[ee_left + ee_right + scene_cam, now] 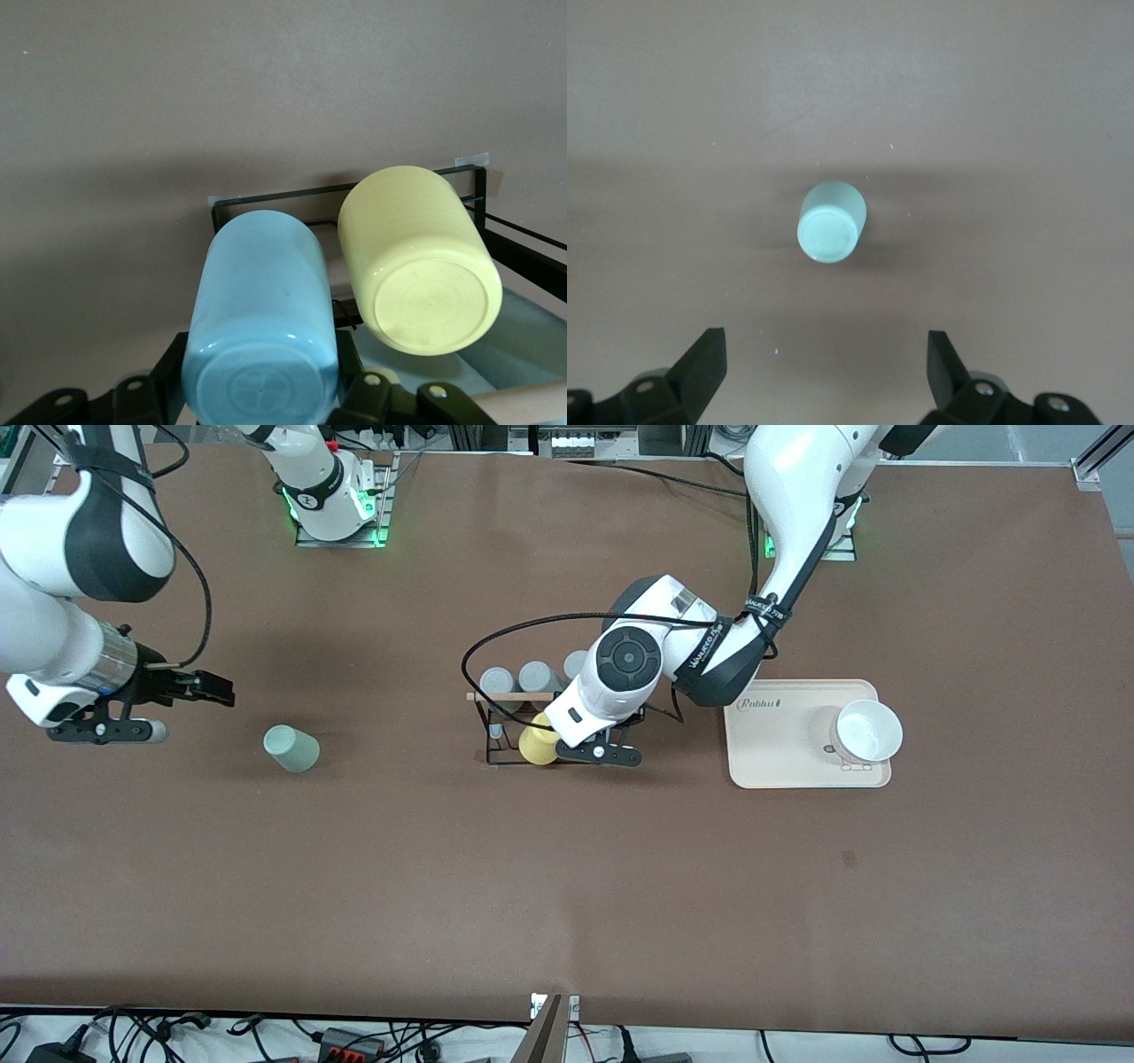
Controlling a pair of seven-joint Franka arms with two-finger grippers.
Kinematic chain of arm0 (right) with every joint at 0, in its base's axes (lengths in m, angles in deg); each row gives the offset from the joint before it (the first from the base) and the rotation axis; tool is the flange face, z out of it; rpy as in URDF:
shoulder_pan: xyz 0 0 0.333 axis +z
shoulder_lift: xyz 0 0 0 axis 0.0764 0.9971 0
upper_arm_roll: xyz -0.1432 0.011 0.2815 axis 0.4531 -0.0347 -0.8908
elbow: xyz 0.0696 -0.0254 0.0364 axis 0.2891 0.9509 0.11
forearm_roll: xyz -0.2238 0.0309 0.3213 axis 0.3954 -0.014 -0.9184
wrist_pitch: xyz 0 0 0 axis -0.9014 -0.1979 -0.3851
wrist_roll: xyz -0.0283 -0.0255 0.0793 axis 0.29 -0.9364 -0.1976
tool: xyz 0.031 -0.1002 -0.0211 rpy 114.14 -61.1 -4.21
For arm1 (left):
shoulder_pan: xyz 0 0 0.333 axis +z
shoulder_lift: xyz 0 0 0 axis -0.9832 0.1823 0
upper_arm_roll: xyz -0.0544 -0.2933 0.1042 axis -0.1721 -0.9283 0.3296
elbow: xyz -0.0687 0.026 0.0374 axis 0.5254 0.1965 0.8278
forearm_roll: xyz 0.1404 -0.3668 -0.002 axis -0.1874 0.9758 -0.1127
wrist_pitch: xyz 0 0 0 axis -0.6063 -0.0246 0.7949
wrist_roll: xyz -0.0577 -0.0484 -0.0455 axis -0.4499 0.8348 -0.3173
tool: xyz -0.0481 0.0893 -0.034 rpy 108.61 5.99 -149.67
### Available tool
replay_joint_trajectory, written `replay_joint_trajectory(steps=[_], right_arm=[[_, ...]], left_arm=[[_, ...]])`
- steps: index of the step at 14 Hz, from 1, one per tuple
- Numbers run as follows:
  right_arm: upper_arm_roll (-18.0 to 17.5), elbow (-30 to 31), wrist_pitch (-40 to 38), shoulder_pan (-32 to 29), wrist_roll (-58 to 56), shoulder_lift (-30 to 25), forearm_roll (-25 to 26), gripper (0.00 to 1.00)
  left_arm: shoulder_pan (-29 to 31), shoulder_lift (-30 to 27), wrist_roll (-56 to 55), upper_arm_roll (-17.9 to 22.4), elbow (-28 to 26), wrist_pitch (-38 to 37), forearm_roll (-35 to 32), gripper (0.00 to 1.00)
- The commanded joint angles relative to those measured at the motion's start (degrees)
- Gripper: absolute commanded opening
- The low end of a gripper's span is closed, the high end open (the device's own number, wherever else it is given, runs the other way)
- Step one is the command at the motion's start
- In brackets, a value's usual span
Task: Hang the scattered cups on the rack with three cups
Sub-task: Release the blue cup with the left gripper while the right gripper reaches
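The robot's right gripper should next move to the sage green cup and close on its sides (284, 748) (830, 223) near the upturned base.
My left gripper (595, 751) is at the black wire rack (489, 731) and is shut on the light blue cup (261, 319); its jaws press both sides of the cup near its base. The arm hides this cup in the front view. The blue cup sits right beside the yellow cup (538, 744), which hangs tilted on the rack (292, 195). The sage green cup (291, 748) is on the table toward the right arm's end, its closed base facing up (831, 221). My right gripper (106, 731) is open and empty, high over the table near it.
Three grey cups (534, 677) hang along the rack's wooden rod (490, 697). A beige tray (771, 757) with a white bowl (868, 729) lies toward the left arm's end. The yellow cup (416, 266) is close beside the held cup.
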Motion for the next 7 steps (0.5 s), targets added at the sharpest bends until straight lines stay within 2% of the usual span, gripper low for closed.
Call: replay_joint_trajectory(steps=[1, 2, 7], right_arm=[[-0.3, 3.3, 2.4, 0.1, -0.4, -2.3, -1.2, 1.0], [-0.3, 3.3, 2.1, 0.1, -0.5, -2.7, -1.2, 1.0], [-0.3, 3.1, -1.4, -0.2, -0.6, -5.0, -1.2, 1.0]], left_arm=[[-0.7, 1.3, 0.0, 0.2, 1.4, -1.0, 0.1, 0.78], [-0.6, 0.9, 0.0, 0.2, 1.4, -1.0, 0.1, 1.0], [0.0, -0.3, -0.3, 0.1, 3.4, -1.8, 0.6, 1.0]])
